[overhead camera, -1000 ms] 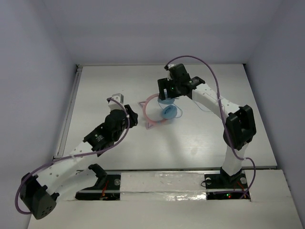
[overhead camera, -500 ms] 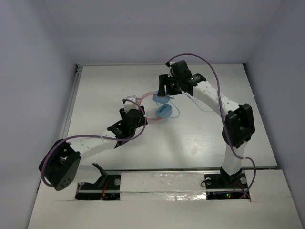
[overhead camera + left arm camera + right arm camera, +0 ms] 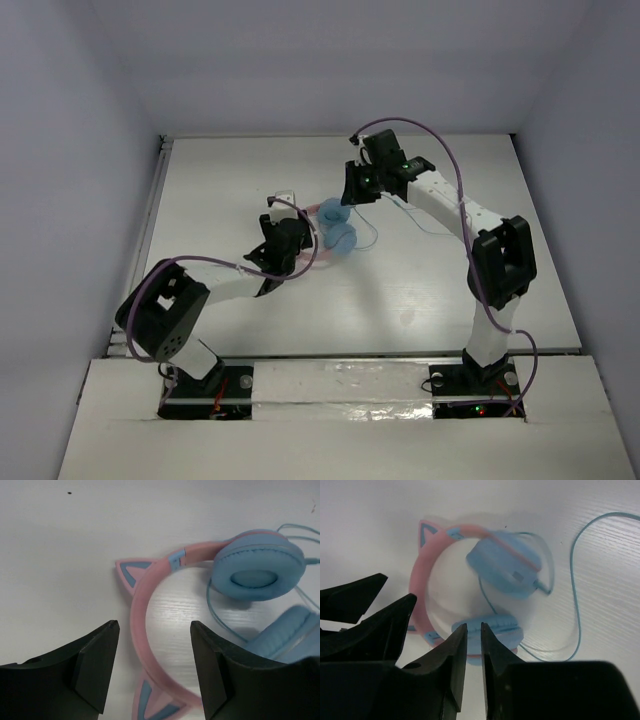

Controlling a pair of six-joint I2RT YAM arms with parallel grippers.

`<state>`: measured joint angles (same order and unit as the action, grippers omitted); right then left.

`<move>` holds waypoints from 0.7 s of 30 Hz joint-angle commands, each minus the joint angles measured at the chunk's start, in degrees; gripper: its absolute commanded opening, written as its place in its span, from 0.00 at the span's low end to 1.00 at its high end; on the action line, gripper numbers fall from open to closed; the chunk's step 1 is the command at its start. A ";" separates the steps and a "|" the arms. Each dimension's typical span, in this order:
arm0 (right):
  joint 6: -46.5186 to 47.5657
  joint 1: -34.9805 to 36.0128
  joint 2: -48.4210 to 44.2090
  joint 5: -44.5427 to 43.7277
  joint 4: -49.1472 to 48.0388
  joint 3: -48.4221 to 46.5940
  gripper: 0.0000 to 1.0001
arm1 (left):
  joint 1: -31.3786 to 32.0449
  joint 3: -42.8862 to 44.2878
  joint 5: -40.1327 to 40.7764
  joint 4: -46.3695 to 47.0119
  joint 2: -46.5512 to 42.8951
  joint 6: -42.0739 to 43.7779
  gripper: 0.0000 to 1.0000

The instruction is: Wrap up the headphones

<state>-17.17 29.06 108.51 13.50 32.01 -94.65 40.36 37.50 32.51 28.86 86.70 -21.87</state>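
Observation:
Next, I grip the headband's middle [image 3: 142, 639] with my left gripper and lift the headphones clear before I wrap the cable, because the cable runs under both ear cups.
The headphones [image 3: 340, 238] lie flat at mid-table: a pink cat-ear headband [image 3: 142, 625], two light-blue ear cups [image 3: 257, 570] and a thin blue cable [image 3: 575, 595] looping off to the right. My left gripper [image 3: 154, 626] is open low over the table, with the headband running between its fingers without touching them. It sits just left of the cups [image 3: 290, 235]. My right gripper [image 3: 473, 626] hovers behind the headphones [image 3: 358, 192], jaws closed to a thin slit. Its tips point at the nearer cup [image 3: 495, 625]. Nothing shows pinched between them.
A raised rail [image 3: 150, 230] runs along the table's left edge. White walls close in the back and both sides. Thick purple robot cables [image 3: 445, 160] arc over both arms. The left gripper's black fingers [image 3: 385, 625] show at the left of the right wrist view.
My left arm has swung forward and right to the headband, and its jaws have opened. My right gripper's jaws have narrowed from wide to a slit. The headphones have shifted slightly left.

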 commanded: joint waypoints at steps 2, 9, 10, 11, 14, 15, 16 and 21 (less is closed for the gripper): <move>0.73 -0.05 -1.11 2.67 -3.09 -0.01 0.23 | -0.54 2.93 -0.96 8.40 2.16 2.79 0.53; 0.73 -0.58 -1.10 2.59 -3.62 -0.01 0.23 | -2.21 4.17 -2.19 5.94 6.12 1.04 0.44; 0.73 -0.58 -1.37 2.41 -3.97 0.43 0.23 | -2.21 3.82 -2.89 6.12 5.77 0.43 0.46; 0.65 -0.58 -2.33 2.15 -4.49 0.61 0.23 | -3.95 3.64 -5.68 5.77 5.50 -0.01 0.49; 0.12 -0.58 -4.61 0.66 -7.04 1.74 0.27 | -5.28 4.86 -8.51 3.40 6.28 -0.63 0.49; -0.06 -0.58 -5.32 -0.48 -8.44 2.36 0.28 | -5.29 6.61 -8.78 2.61 6.99 -0.20 0.49; -0.32 -0.58 -6.02 -1.18 -9.06 2.71 0.33 | -5.29 7.58 -8.96 0.78 7.87 0.50 0.48; -0.32 -0.58 -12.25 -4.96 -12.58 6.75 0.53 | -6.43 9.97 -9.92 -3.46 11.13 -1.24 0.39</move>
<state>-17.65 28.84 102.35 11.68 25.61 -88.60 34.37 46.28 24.08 28.32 97.51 -21.71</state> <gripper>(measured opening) 0.522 0.398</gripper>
